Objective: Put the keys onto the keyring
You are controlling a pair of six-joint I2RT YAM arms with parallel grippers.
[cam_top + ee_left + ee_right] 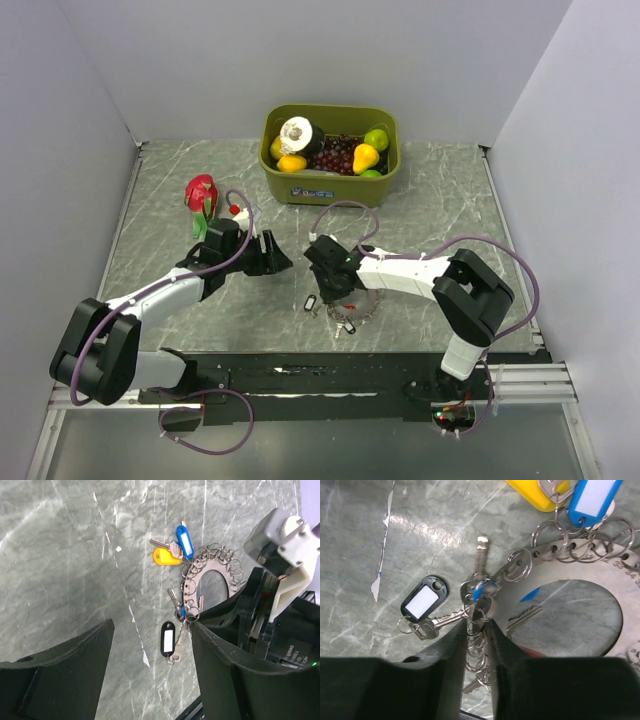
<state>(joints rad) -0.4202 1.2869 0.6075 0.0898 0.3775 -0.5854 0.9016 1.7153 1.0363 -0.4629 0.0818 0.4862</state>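
I need to close my right gripper, still slightly open over small rings amid the keys, on one of the keyring's small rings and lift the keyring (pixel 506 599) clear.
The keyring (pixel 600 567) is a flat grey metal ring with many small split rings along its rim; it lies on the marble table and also shows in the left wrist view (pixel 200 577) and the top view (pixel 358 306). My right gripper (pixel 479 630) is slightly open at its near rim, with small rings between the fingers. A black-tagged key (pixel 423 601) lies just left of the fingers. Yellow-headed (pixel 540 492) and blue-tagged (pixel 592 495) keys lie at the ring's far side. My left gripper (pixel 150 680) is open and empty, above the table to the left of the keys (pixel 265 255).
An olive bin (pixel 330 180) of toy fruit stands at the back centre. A red toy fruit (pixel 200 192) lies behind my left arm. Grey walls close in on three sides of the table.
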